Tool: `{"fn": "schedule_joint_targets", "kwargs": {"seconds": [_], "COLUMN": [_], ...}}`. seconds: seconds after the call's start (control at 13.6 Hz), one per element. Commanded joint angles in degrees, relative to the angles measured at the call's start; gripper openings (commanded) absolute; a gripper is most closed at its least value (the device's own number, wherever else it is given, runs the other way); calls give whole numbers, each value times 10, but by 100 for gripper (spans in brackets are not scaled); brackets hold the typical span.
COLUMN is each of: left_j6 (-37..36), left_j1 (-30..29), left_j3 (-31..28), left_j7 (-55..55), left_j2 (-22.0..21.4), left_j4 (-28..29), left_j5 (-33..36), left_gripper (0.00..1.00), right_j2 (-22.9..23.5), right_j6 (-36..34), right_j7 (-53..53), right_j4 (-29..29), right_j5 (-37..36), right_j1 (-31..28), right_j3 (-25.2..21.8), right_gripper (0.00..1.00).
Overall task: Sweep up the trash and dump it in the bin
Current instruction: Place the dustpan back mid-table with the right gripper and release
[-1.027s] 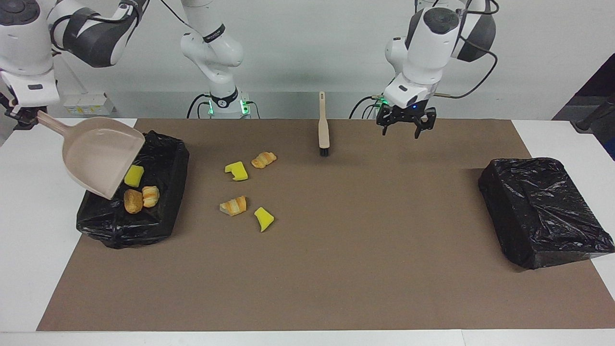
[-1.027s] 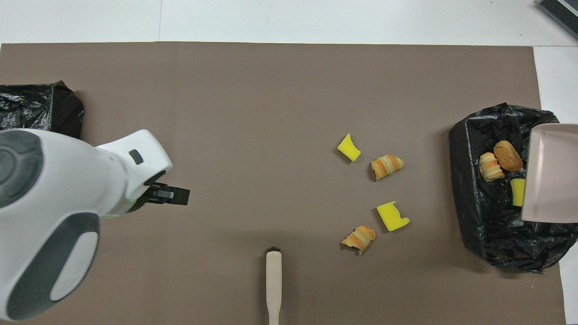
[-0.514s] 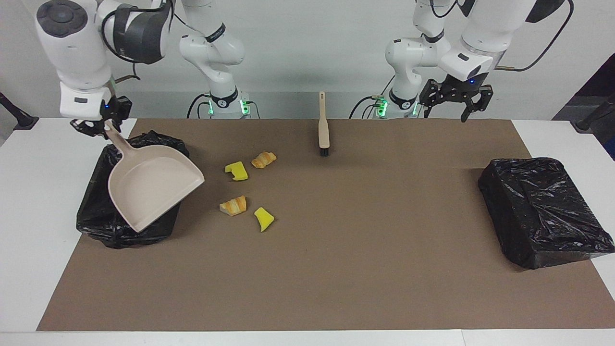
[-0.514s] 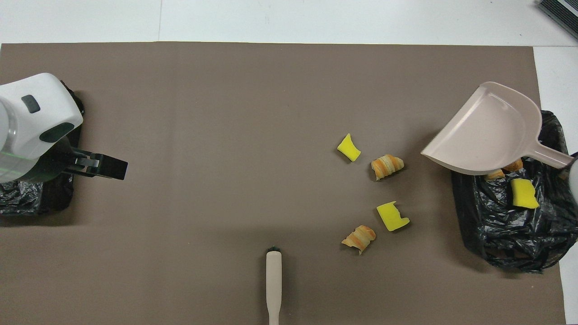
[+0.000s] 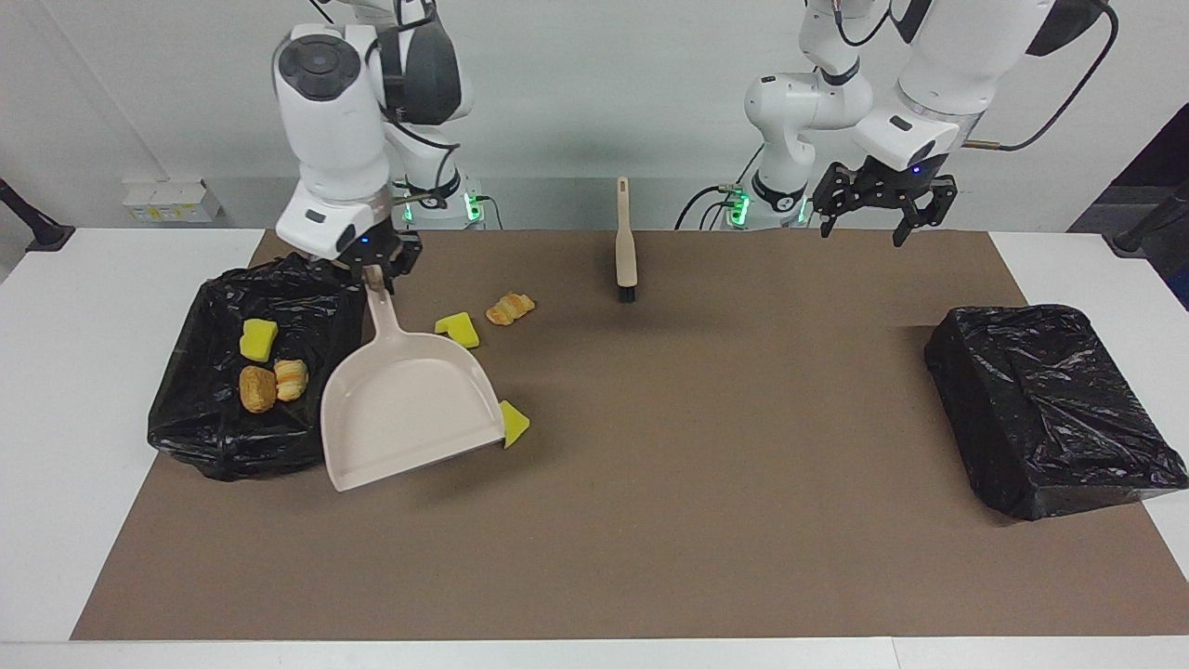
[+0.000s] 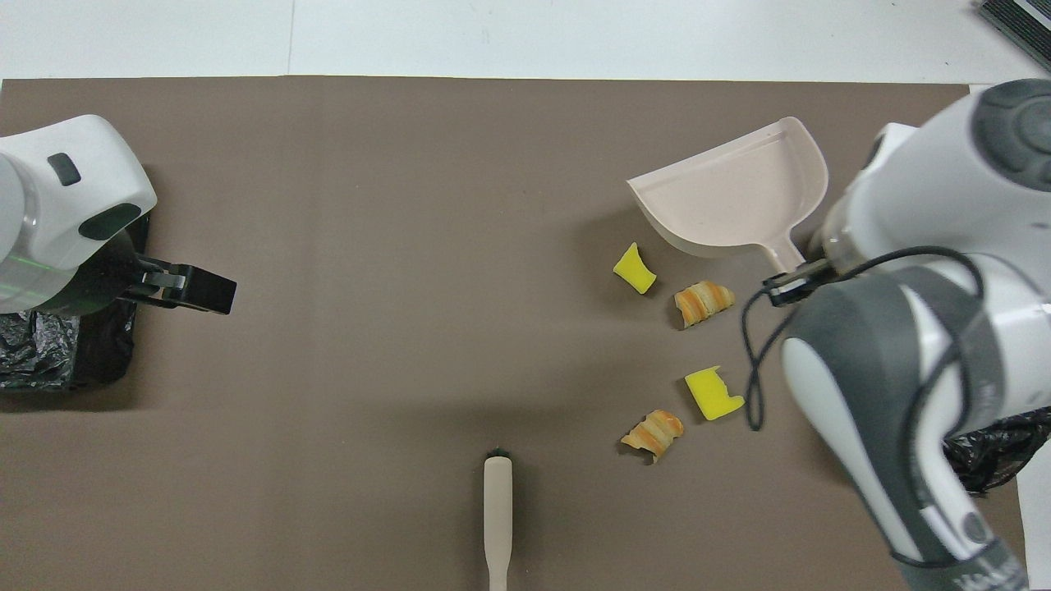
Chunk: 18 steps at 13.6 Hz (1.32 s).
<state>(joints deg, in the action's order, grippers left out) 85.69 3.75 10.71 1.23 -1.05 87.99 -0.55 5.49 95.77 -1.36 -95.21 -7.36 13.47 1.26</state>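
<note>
My right gripper will release the beige dustpan on the bare brown mat in line with the hand brush (image 6: 499,246). The dustpan hangs tilted well above the mat now.
My right gripper (image 5: 374,272) is shut on the handle of the beige dustpan (image 5: 409,409), which hangs tilted well above the mat beside the bin (image 5: 200,423). The bin, lined with black plastic, holds three scraps: a yellow sponge chunk (image 5: 257,339), a brown bread piece (image 5: 257,388) and a croissant piece (image 5: 292,379). Loose on the mat are a sponge chunk (image 5: 457,329), a croissant piece (image 5: 510,308) and a sponge chunk (image 5: 514,424) half hidden by the pan. Another croissant piece (image 6: 704,301) shows only in the overhead view. My left gripper (image 5: 881,200) is open and empty, raised over the mat's edge.
A beige hand brush (image 5: 625,243) lies on the brown mat (image 5: 706,483) between the two arm bases. A second bin wrapped in black plastic (image 5: 1050,409) stands at the left arm's end. My right arm hides most of the first bin (image 6: 985,451) from above.
My right arm swung the dustpan off the bin and over the loose scraps; three scraps now lie in the bin. My left gripper rose and drew toward its own end.
</note>
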Motion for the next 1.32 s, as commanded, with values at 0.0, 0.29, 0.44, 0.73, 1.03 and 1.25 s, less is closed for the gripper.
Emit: {"fn": "schedule_joint_targets", "kwargs": {"seconds": [0.0,0.29,0.44,0.73,1.03,1.25], "left_j6": [-15,-15,-15,-14,1,11], "left_j1": [-9,-4,-8,-9,-9,-9], "left_j3": [5,5,6,6,5,5], "left_j7": [0,3,5,4,-2,-5], "left_j2": [1,-2,-1,-2,-1,-1], "left_j4": [-11,-10,-10,-10,-7,-6], "left_j5": [-1,0,0,0,0,0], "left_gripper": [100,100,100,100,100,100], "right_j2": [41,91,125,186,193,187], "right_j6": [54,130,179,270,282,271], "right_j7": [142,286,332,407,414,414], "right_j4": [2,3,2,4,1,0], "right_j5": [15,54,56,60,61,60], "right_j1": [62,140,177,229,236,241], "right_j3": [-4,-4,-4,-4,-4,-4], "right_gripper": [0,0,0,0,38,100]}}
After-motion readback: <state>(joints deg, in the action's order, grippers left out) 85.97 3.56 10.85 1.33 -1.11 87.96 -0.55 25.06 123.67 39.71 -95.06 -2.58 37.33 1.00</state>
